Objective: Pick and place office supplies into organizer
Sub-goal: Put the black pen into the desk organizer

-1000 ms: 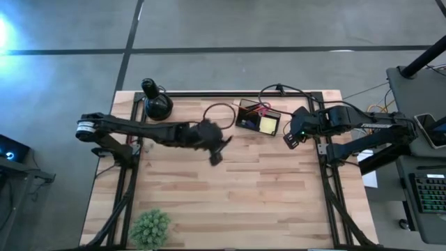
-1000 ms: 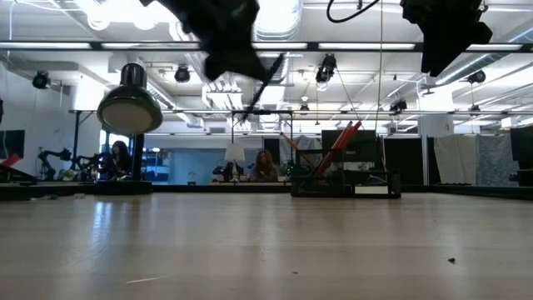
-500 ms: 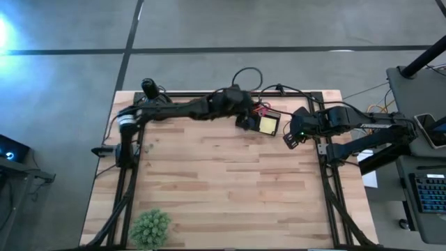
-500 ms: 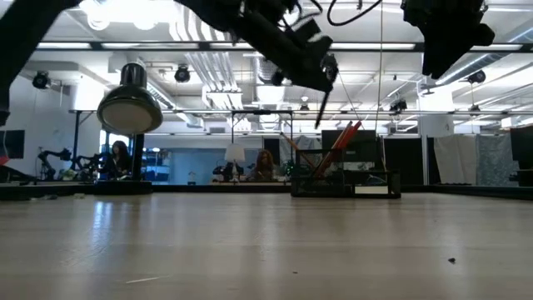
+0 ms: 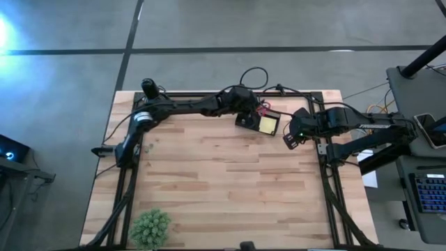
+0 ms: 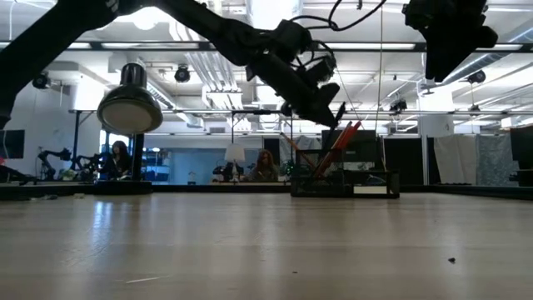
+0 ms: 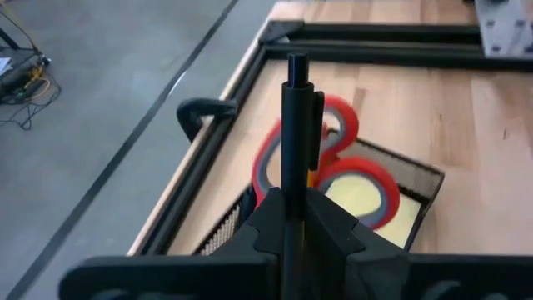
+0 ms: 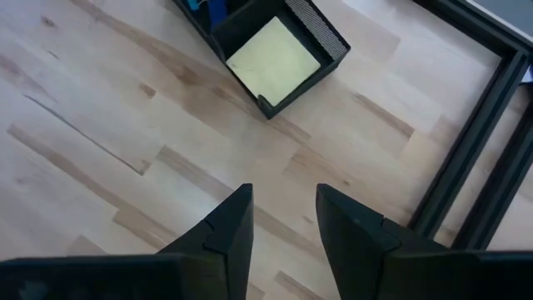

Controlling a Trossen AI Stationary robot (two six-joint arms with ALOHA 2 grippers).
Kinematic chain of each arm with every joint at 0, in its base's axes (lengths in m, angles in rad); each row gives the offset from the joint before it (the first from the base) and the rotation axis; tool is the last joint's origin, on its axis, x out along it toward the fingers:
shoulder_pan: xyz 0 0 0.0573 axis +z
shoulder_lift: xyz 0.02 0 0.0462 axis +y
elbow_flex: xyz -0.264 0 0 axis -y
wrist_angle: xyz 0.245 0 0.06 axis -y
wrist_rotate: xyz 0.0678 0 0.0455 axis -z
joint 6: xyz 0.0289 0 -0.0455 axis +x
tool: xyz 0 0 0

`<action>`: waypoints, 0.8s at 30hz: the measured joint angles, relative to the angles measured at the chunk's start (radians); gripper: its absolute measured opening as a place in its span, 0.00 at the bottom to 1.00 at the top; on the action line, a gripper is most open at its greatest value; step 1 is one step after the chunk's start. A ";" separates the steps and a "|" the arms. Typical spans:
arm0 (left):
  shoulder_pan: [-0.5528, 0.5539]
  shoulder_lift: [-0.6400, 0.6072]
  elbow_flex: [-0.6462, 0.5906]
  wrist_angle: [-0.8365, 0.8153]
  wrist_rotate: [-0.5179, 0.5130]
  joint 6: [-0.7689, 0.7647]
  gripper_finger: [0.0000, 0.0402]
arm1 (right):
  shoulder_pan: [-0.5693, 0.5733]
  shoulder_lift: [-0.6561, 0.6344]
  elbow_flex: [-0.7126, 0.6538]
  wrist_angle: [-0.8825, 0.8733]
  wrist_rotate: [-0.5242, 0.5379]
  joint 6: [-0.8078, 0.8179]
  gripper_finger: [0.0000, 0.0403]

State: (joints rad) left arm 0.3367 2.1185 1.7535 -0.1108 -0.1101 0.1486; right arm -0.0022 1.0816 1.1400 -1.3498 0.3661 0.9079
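Note:
My left gripper needs to let go of the black pen in the black organizer [image 5: 251,109], next to the scissors with the red handles.
My left gripper [image 5: 245,113] hovers over the black organizer [image 5: 259,120] near the table's far edge, shut on a black pen [image 7: 296,125]. The low view shows it slanting down above the box [image 6: 321,96]. In the organizer stand red-handled scissors [image 7: 333,158] and a yellow sticky-note pad [image 8: 273,60]. My right gripper [image 5: 289,137] waits to the right of the organizer, open and empty, raised off the table [image 8: 283,196]. My left gripper pinches the pen's barrel [image 7: 293,196] between its two fingers. The pen lies along the fingers and sticks out ahead of them, its free end [image 7: 297,62] slanting down toward the organizer. The pen is lifted clear, above the scissors' handles.
A round black object with an upright knob [image 5: 155,103] stands at the far left corner. A small green plant [image 5: 150,226] sits at the near left. Black frame rails [image 5: 327,181] border the table. Bare wood fills the middle and near side.
My left gripper has swung from the table's middle toward the far edge and rightward to above the organizer, carrying the pen. It has turned, and the pen now points down toward the box. Most of the move came early; lately it has slowed.

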 joint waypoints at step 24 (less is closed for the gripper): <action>0.048 -0.026 -0.087 0.092 0.066 -0.053 0.02 | -0.001 0.000 -0.004 -0.007 0.001 -0.029 0.31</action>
State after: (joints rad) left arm 0.3842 2.0927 1.6661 -0.0191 -0.0438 0.0961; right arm -0.0029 1.0813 1.1362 -1.3563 0.3672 0.8787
